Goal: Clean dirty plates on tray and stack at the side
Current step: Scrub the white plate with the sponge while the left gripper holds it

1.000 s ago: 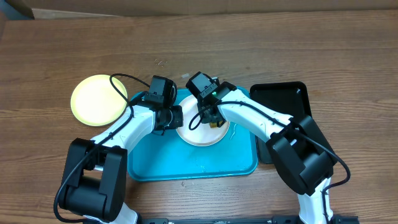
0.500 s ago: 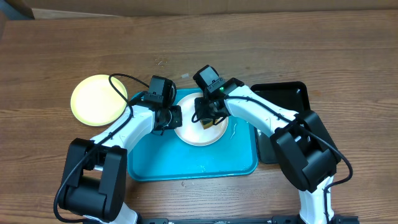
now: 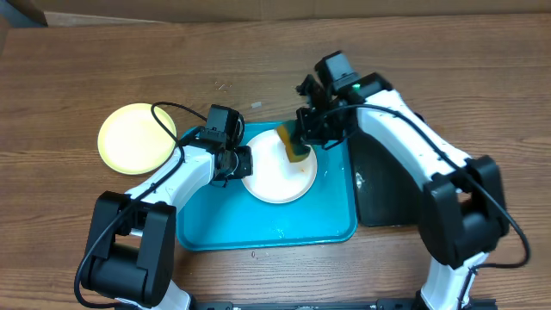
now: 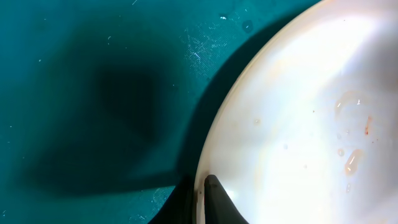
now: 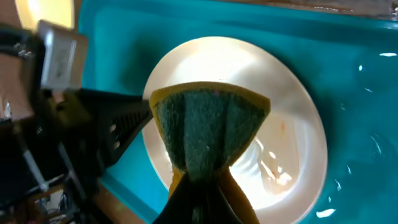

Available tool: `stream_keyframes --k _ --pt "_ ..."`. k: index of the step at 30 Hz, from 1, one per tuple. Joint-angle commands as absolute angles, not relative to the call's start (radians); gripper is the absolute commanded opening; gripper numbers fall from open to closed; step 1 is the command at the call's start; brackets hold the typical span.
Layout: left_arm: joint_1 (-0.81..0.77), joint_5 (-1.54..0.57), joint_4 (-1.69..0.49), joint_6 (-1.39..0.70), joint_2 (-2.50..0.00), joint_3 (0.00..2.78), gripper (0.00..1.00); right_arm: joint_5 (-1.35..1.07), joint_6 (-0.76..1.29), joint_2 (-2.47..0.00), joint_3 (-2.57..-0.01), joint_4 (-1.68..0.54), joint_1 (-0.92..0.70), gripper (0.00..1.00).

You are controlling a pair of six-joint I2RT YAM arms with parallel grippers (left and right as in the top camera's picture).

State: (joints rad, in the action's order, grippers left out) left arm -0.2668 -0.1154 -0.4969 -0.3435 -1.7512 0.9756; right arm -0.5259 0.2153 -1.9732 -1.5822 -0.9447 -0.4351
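My right gripper is to put the yellow and green sponge down, and it will set it in the back half of the black tray [image 3: 396, 150].
A white plate [image 3: 277, 179] lies on the turquoise tray [image 3: 224, 226]. My left gripper [image 3: 244, 164] is shut on its left rim; in the left wrist view the fingertips [image 4: 216, 202] pinch the plate's edge [image 4: 298, 112]. My right gripper [image 3: 307, 138] is shut on a yellow and green sponge [image 3: 293, 145], which hangs over the plate's back right part. In the right wrist view the sponge [image 5: 208, 134] hangs above the wet plate [image 5: 298, 143], clear of it. Faint orange streaks [image 4: 367, 124] and droplets remain on the plate. A pale yellow plate [image 3: 136, 138] rests on the table left of the tray.
A glossy black tray [image 3: 389, 185] sits right of the turquoise one, under my right arm. Water drops lie on the turquoise tray [image 5: 364, 118]. Bare wooden table [image 3: 129, 60] surrounds both trays.
My right gripper has lifted the sponge off the plate's middle and moved back and to the right. The left gripper and the plate have stayed put.
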Motion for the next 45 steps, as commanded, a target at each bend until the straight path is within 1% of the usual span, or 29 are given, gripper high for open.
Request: stream_keyframes --k 1,4,9,14,18,21,25,30,36,40,45 --pt "-0.27 -0.124 -0.493 -0.336 -1.759 0.991 0.1 -0.472 0.18 -1.943 -1.582 -0.952 -0.459 0.04" --pt "-0.27 -0.124 -0.493 -0.336 -1.759 0.991 0.1 -0.391 0.202 -1.943 -1.535 -0.929 -0.474 0.04" --pt "-0.27 -0.124 -0.493 -0.336 -1.759 0.991 0.1 -0.382 0.305 -1.943 -1.421 -0.8 -0.488 0.04" --pt "-0.27 -0.124 -0.493 -0.336 -1.759 0.991 0.1 -0.38 0.368 -1.945 -1.28 -0.622 -0.512 0.04" --pt "-0.27 -0.125 -0.493 -0.336 -1.759 0.991 0.1 -0.356 0.456 -1.946 -1.167 -0.465 -0.53 0.04" --pt "-0.27 -0.125 -0.493 -0.336 -1.759 0.991 0.1 -0.381 0.524 -1.946 -1.119 -0.377 -0.541 0.04" --pt "-0.27 -0.124 -0.494 -0.336 -1.759 0.991 0.1 -0.557 0.495 -1.943 -1.135 -0.287 -0.533 0.04" --pt "-0.27 -0.124 -0.494 -0.336 -1.759 0.991 0.1 -0.705 0.477 -1.925 -1.217 -0.282 -0.462 0.04" --pt "-0.27 -0.124 -0.494 -0.336 -1.759 0.991 0.1 -0.717 0.392 -1.885 -1.248 -0.37 -0.391 0.04" --pt "-0.27 -0.125 -0.494 -0.336 -1.759 0.991 0.1 -0.642 0.336 -1.893 -1.24 -0.445 -0.385 0.04" --pt "-0.27 -0.124 -0.494 -0.336 -1.759 0.991 0.1 -0.522 0.336 -1.909 -1.19 -0.432 -0.411 0.04"
